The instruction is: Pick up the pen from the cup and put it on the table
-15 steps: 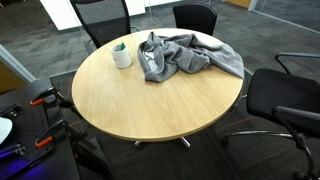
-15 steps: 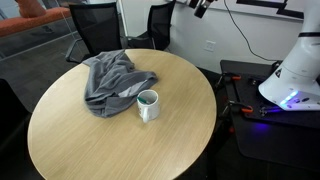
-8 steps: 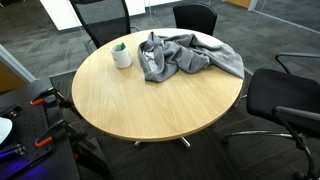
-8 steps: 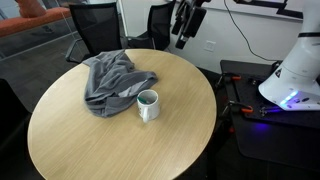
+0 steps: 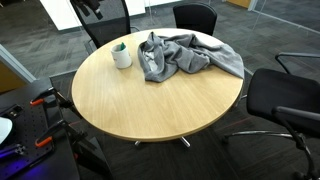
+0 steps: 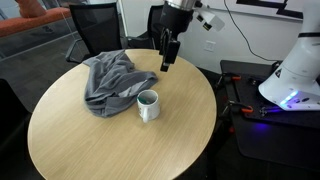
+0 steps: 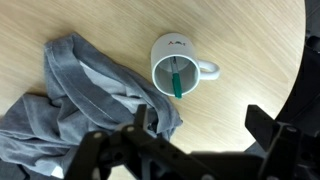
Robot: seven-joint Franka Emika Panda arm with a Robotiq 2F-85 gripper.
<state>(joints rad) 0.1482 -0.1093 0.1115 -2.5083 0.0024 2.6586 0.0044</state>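
Note:
Next, my gripper closes on the top end of the green pen [image 5: 122,46] [image 7: 178,92], where it sticks out above the white mug's rim.
A white mug [image 7: 172,62] stands on the round wooden table [image 7: 250,40] and holds a green pen [image 7: 178,78] that leans inside it. The mug also shows in both exterior views [image 5: 122,58] [image 6: 148,105], with the pen's tip [image 5: 122,47] just above the rim. My gripper [image 7: 202,125] is open and empty. In the wrist view its two dark fingers [image 7: 143,122] spread below the mug. In an exterior view the gripper [image 6: 166,62] hangs above the table behind the mug, well above it.
A crumpled grey cloth [image 6: 115,80] lies right beside the mug [image 5: 185,55] [image 7: 80,95]. Black office chairs [image 5: 195,17] stand around the table [image 5: 150,110]. A robot base [image 6: 290,75] and tools sit to one side.
The arm has swung down from the top of the picture toward the table and now hangs above the area behind the mug. Mug, pen and cloth have not moved.

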